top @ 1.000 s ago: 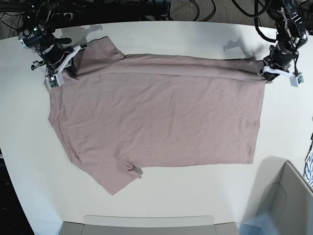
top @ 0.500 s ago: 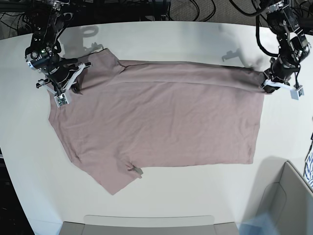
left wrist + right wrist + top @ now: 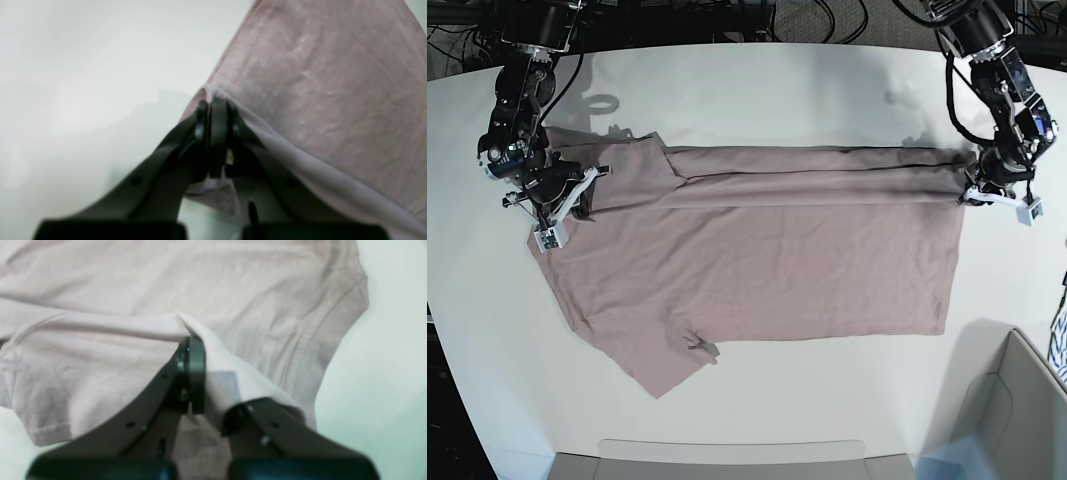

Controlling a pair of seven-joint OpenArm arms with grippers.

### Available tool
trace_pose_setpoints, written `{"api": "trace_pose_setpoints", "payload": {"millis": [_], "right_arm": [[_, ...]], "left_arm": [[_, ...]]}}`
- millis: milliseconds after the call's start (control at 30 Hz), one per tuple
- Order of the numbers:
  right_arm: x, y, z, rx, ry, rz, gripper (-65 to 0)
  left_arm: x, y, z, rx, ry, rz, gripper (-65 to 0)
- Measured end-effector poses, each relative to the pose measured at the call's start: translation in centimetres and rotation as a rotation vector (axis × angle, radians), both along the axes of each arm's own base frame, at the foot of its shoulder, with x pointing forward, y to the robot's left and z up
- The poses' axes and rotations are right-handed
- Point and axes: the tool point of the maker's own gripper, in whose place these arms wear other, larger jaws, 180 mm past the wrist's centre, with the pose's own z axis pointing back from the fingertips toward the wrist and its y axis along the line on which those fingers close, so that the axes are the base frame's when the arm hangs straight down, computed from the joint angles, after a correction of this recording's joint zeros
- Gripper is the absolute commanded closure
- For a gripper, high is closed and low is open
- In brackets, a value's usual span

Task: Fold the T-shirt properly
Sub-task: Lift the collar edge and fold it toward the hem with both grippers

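Note:
The robot's right gripper needs to release the folded collar end on the T-shirt's body, just inside its outer edge (image 3: 567, 226).
The dusty-pink T-shirt (image 3: 767, 270) lies spread on the white table (image 3: 777, 85), its far edge lifted and drawn over the body as a long fold. A small grey tag (image 3: 699, 346) shows near the front sleeve. My left gripper (image 3: 972, 192) is at the shirt's right far corner, shut on the fabric; in the left wrist view the gripper (image 3: 213, 110) pinches the hem of the shirt (image 3: 317, 83). My right gripper (image 3: 577, 205) is at the left far corner by the sleeve; in the right wrist view the gripper (image 3: 192, 346) is shut on a ridge of the cloth (image 3: 100, 366).
A grey bin (image 3: 1017, 420) stands at the front right corner. A grey tray edge (image 3: 727, 460) runs along the front. Black cables (image 3: 827, 15) lie behind the table. A patterned cloth (image 3: 1059, 350) shows at the right edge.
Both grippers have moved toward the front with the shirt's far edge held. The folded strip along the far side has grown wider.

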Motion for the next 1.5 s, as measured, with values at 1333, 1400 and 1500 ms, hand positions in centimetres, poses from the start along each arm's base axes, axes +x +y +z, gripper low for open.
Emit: {"api": "trace_pose_setpoints", "payload": {"millis": [1333,1400,1500], "right_arm": [[4.5,-1.9,7.2,-0.055,-0.229,0.002,-23.8],[3.9,-3.1,6.7,-0.081,-0.206,-0.025,-23.8],[2.9,-3.1,5.4,-0.074,-0.173,-0.023,-21.3]], "left_arm": [[1.9,1.5,4.4,0.095,-0.138,0.02,-8.9],[1.5,1.5,4.0,0.096,-0.123,0.02,-8.7],[1.5,0.3,3.4,0.087,-0.106,-0.018,-3.5]]}}
